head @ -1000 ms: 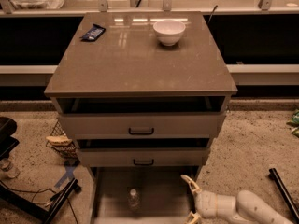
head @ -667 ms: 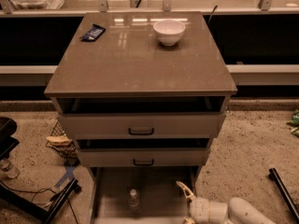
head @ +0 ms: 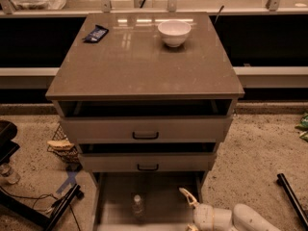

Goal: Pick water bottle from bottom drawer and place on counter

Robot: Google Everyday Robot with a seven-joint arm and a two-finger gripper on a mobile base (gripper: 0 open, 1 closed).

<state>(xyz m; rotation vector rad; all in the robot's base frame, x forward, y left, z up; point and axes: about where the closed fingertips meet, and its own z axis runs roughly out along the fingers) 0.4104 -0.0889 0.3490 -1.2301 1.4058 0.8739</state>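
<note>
Next, my gripper will go to the water bottle's body [head: 138, 206] below its white cap and close there.
The water bottle [head: 138, 205], small and clear with a white cap, stands upright on the dark floor of the pulled-out bottom drawer [head: 113, 196], near its middle. My gripper [head: 187, 210] is at the bottom of the view over the drawer's right part, right of the bottle and apart from it. Its pale fingers [head: 186, 195] are spread open and hold nothing. The counter [head: 139, 66] is the glossy grey-brown top of the cabinet, above the drawers.
A white bowl [head: 174, 32] and a dark packet [head: 95, 33] lie on the counter. Two upper drawers with black handles [head: 145, 135] stick out a little. A basket [head: 62, 146], cables and a black stand lie on the floor at left. A black rod [head: 291, 196] lies at right.
My gripper and arm have moved left over the bottom drawer, closer to the bottle. The bottle has not moved.
</note>
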